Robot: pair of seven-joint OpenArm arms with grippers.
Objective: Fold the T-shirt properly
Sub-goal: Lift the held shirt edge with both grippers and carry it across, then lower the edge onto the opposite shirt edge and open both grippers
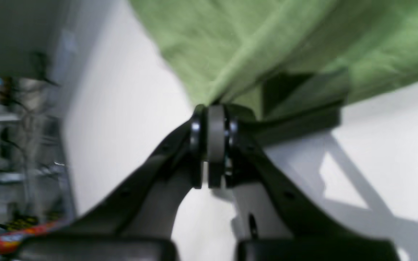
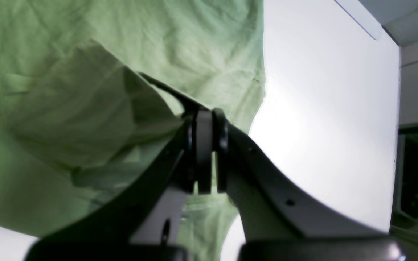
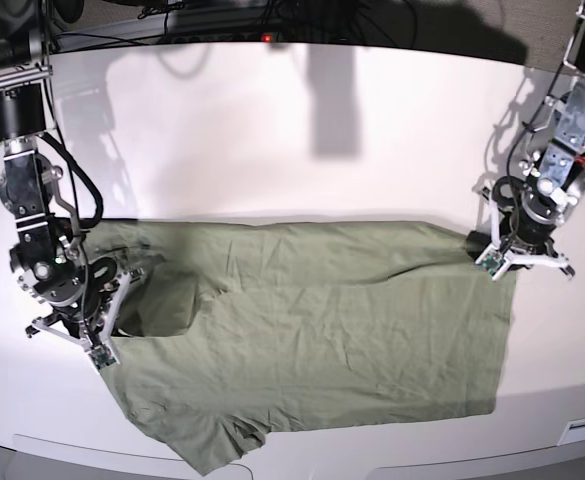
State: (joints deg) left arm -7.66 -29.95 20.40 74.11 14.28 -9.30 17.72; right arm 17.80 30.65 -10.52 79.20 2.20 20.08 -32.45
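Observation:
Next, the left gripper releases the pinched cloth on the green T-shirt's flat body, just inside its side edge (image 3: pixel 489 317).
The green T-shirt (image 3: pixel 322 330) lies spread across the white table (image 3: pixel 272 140), with a sleeve (image 3: pixel 217 445) near the front edge. At the shirt's right end my left gripper (image 3: pixel 484 250) is shut, and the cloth (image 1: pixel 252 47) bunches to a point between its fingertips (image 1: pixel 212 112). At the shirt's left end my right gripper (image 3: pixel 130 278) is shut too. A raised fold of fabric (image 2: pixel 85 119) is pinched at its tips (image 2: pixel 206 117). A darker hollow (image 3: pixel 162 305) shows in the cloth beside that gripper.
Cables and a power strip (image 3: pixel 222 20) run along the table's far edge. In the left wrist view, shelving and a red object (image 1: pixel 9 241) lie beyond the table's side. The front table edge (image 3: pixel 372 465) lies close under the shirt's hem.

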